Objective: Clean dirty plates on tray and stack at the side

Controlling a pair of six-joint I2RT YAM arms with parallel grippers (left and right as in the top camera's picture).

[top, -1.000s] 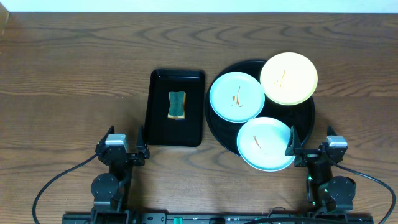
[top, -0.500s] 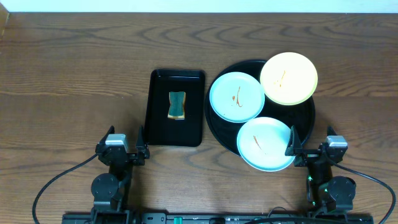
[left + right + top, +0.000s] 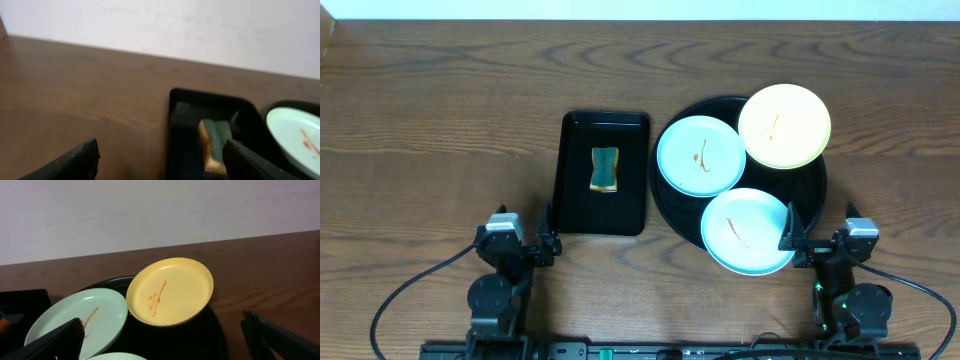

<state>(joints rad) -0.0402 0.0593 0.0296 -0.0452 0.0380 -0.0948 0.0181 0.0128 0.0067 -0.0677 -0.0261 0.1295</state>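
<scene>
Next, my left gripper grips the teal and tan sponge in the rectangular tray at its narrow middle (image 3: 604,169) (image 3: 217,142), because the plates need wiping.
Three dirty plates lie on the round black tray (image 3: 815,195). A mint-blue plate (image 3: 701,155) with a red smear lies at the tray's left. A pale yellow plate (image 3: 784,125) with an orange smear overhangs the far rim. A second mint-blue plate (image 3: 748,231) with a smear lies at the near rim. In the right wrist view the yellow plate (image 3: 170,291) and a mint plate (image 3: 80,322) show. My left gripper (image 3: 516,250) is open and empty near the table's front, left of the rectangular tray. My right gripper (image 3: 825,248) is open and empty, just right of the near mint plate.
A smaller black rectangular tray (image 3: 603,215) with a teal and tan sponge (image 3: 604,168) stands left of the round tray. It also shows in the left wrist view (image 3: 180,125) with the sponge (image 3: 215,145). Bare wood table (image 3: 440,120) lies to the left and behind.
The left arm has shifted very slightly. The plates and the right arm have not moved.
</scene>
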